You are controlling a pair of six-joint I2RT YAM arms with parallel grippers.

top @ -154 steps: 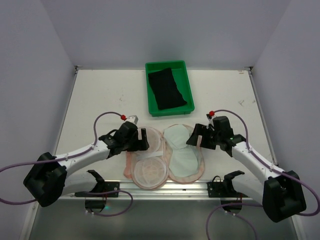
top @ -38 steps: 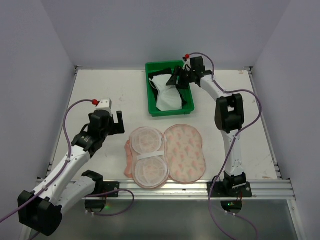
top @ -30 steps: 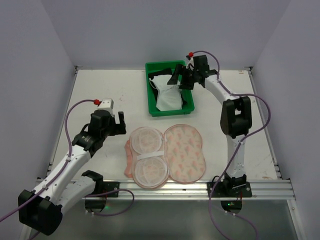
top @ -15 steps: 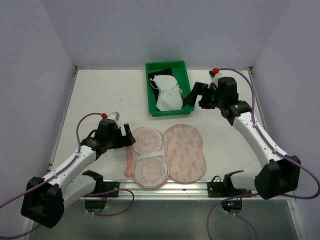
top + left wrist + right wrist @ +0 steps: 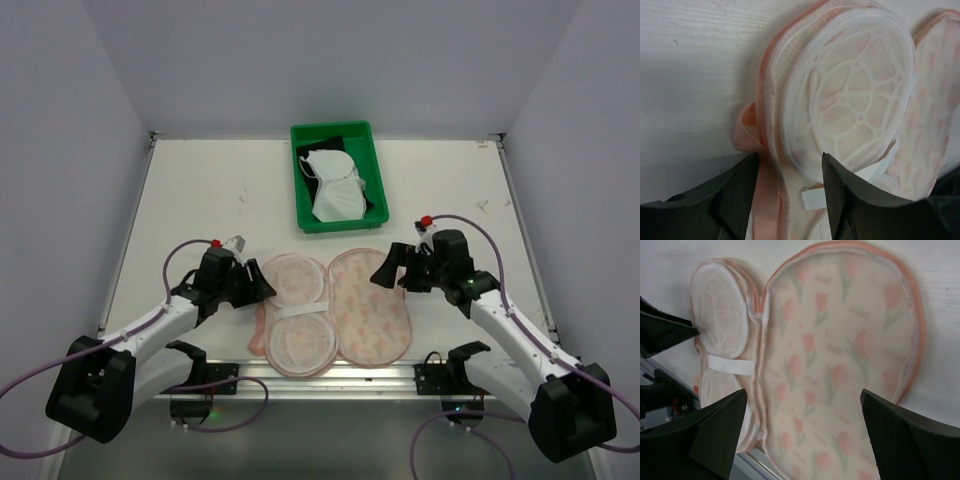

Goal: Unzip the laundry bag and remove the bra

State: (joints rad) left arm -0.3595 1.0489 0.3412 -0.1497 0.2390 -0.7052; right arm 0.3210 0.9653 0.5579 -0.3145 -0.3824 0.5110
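The floral half's outer pink edge [image 5: 406, 299] [image 5: 904, 390] is on the side of the laundry bag farthest from the white mesh domes. My right gripper closes there next.
The laundry bag [image 5: 372, 305] lies unzipped and spread flat near the table's front: a floral half on the right, two white mesh domes [image 5: 293, 279] on the left. A white bra [image 5: 337, 192] lies in the green tray [image 5: 330, 129]. My left gripper [image 5: 262, 285] is open at the bag's left edge; in the left wrist view [image 5: 790, 200] its pink edging [image 5: 760, 165] lies between the fingers. My right gripper [image 5: 386, 270] is open and empty over the floral half [image 5: 840, 355], as the right wrist view [image 5: 805, 440] shows.
A black cloth [image 5: 372, 205] lies under the bra in the tray at the back centre. A metal rail [image 5: 330, 375] runs along the table's front edge just below the bag. Grey walls stand on three sides.
The right arm let the white bra go in the green tray and came back down to the bag's right side. The left arm swung down to the bag's left edge.
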